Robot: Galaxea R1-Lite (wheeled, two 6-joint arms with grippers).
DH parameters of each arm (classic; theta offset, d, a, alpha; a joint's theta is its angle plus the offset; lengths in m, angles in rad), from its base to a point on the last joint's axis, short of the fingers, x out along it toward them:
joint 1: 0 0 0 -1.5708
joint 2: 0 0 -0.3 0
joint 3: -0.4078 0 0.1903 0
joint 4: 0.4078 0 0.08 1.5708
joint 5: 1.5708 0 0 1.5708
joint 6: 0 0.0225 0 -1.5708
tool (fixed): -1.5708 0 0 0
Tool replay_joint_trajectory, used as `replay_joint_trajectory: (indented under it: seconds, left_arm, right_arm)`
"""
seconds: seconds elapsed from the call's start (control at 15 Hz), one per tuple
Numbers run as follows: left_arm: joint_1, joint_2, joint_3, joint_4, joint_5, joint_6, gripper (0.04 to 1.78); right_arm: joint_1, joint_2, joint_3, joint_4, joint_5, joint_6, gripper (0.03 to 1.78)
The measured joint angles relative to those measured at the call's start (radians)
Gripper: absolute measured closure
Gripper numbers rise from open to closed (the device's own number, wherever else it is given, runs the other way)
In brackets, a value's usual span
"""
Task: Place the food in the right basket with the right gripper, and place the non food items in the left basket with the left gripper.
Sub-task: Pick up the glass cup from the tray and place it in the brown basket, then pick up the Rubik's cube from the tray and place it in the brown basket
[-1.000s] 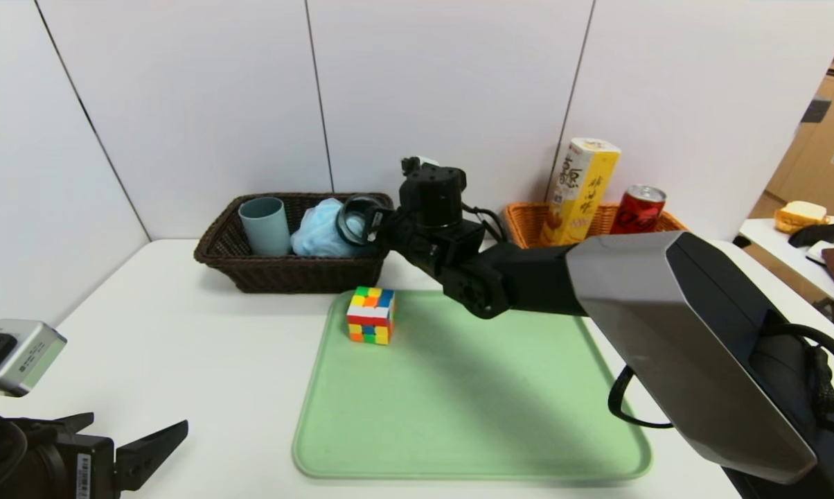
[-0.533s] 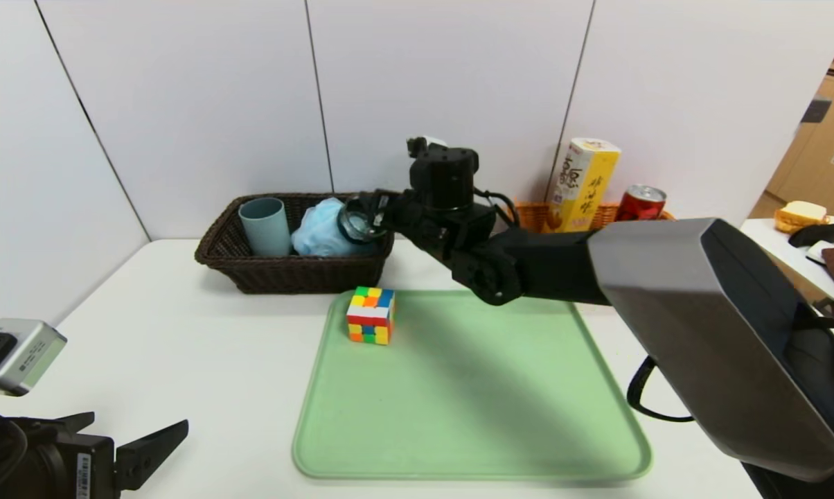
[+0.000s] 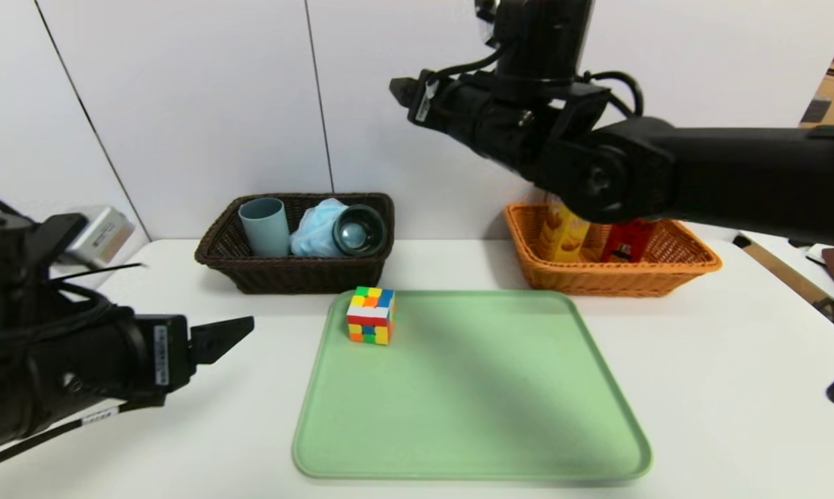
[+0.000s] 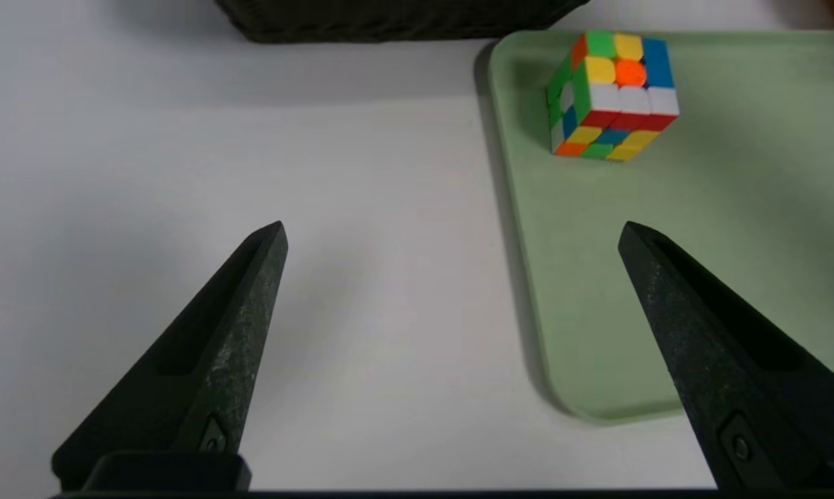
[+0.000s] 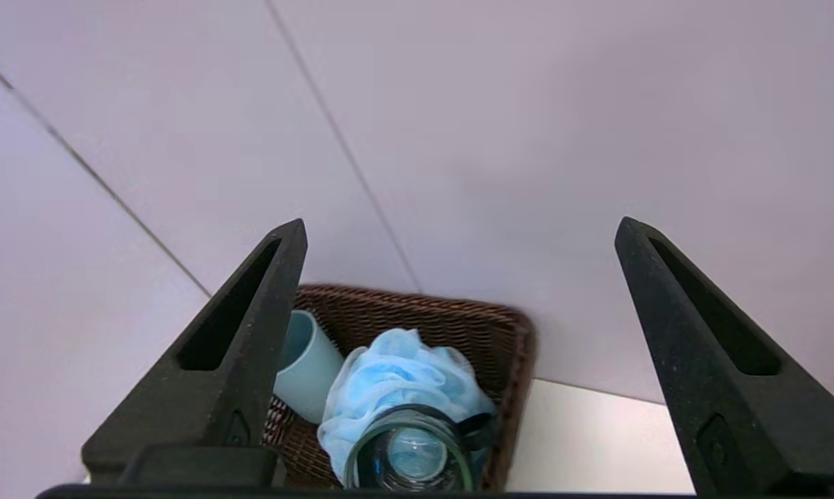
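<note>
Next, I close my left gripper on the opposite sides of the puzzle cube (image 3: 372, 315) (image 4: 615, 101), at the two ends of its white row.
The puzzle cube (image 3: 370, 315) (image 4: 611, 97) stands on the green tray's far left corner. The dark brown left basket (image 3: 292, 274) (image 5: 424, 319) holds the blue-grey cup (image 3: 264, 225) (image 5: 309, 374), the blue sponge (image 3: 316, 229) (image 5: 396, 374) and the glass mug (image 3: 358, 229) (image 5: 410, 454), which lies on its side. In the orange right basket (image 3: 611, 277), the yellow carton (image 3: 562, 239) and red can (image 3: 628, 242) are partly hidden by my right arm. My right gripper (image 3: 406, 93) (image 5: 462, 227) hangs open and empty, high above the dark basket. My left gripper (image 3: 240, 331) (image 4: 453, 229) is open, low over the table left of the tray, short of the cube.
The green tray (image 3: 472, 388) (image 4: 666, 312) lies mid-table in front of both baskets. White wall panels stand right behind the baskets. My right arm (image 3: 666, 173) stretches across above the orange basket. A side table edge (image 3: 805, 277) shows at far right.
My right gripper has opened and let go of the glass mug, which now lies in the dark basket, and has risen high. My left arm has come forward toward the tray.
</note>
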Motion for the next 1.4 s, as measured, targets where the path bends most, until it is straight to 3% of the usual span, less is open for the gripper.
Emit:
replay_joint_trajectory:
  seconds: [0.2,0.4,0.53,0.87,1.2,1.4]
  left_arm:
    - [-0.014,0.177,-0.099,-0.081,-0.042,-0.001,0.13]
    - [-0.058,0.36,-0.216,-0.106,-0.035,-0.005,0.13]
    - [-0.103,0.457,-0.313,-0.111,-0.01,-0.013,0.13]
    - [-0.164,0.61,-0.481,-0.031,0.027,-0.038,0.13]
    - [-0.174,0.698,-0.651,0.204,0.051,-0.106,0.13]
    - [-0.174,0.75,-0.696,0.217,0.076,-0.104,0.13]
  right_arm:
    - [-0.077,-0.105,0.059,0.182,-0.072,0.007,0.21]
    - [-0.16,-0.199,0.208,0.377,-0.074,0.026,0.18]
    - [-0.212,-0.251,0.326,0.456,-0.07,0.056,0.16]
    - [-0.253,-0.303,0.49,0.466,-0.068,0.077,0.13]
    - [-0.253,-0.307,0.538,0.463,-0.067,0.074,0.12]
    - [-0.249,-0.305,0.545,0.462,-0.068,0.076,0.12]
